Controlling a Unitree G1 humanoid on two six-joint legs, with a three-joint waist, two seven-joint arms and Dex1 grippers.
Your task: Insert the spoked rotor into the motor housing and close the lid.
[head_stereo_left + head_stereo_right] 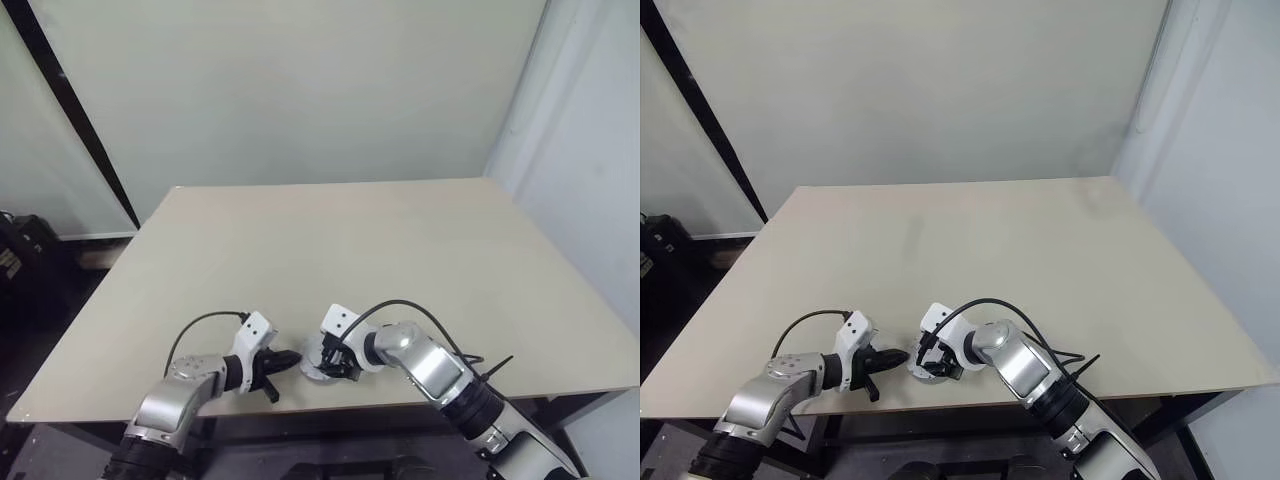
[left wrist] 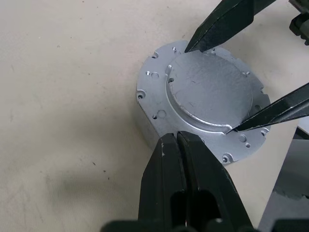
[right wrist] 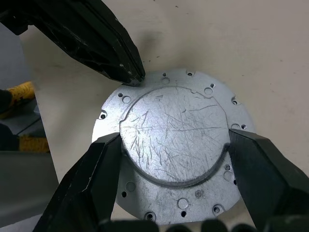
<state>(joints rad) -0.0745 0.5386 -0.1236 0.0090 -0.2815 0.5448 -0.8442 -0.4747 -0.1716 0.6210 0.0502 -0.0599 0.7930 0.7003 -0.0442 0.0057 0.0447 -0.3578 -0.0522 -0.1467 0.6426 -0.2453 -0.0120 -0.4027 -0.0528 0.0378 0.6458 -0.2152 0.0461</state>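
The lid's raised centre is all that my right gripper straddles from above, so next I open it and pinch the lid's rim (image 3: 202, 199) against the motor housing from the side.
The lid (image 2: 212, 92), a flat silver plate with small rim holes and a raised, scratched round centre, lies on the squat silver motor housing (image 2: 147, 130) near the table's front edge. The spoked rotor is hidden. My right gripper (image 3: 173, 137) reaches over from the right. Its two fingers straddle the raised centre, and each fingertip (image 2: 190, 46) rests against that centre's edge. My left gripper (image 2: 177, 136) is shut and empty, with its tip against the lid's rim on the left side; this also shows in the left eye view (image 1: 293, 357).
The beige table (image 1: 330, 250) stretches away behind the parts. Its front edge runs just below both grippers. Black cables loop over both wrists. A dark post leans at the far left, and a pale wall stands behind.
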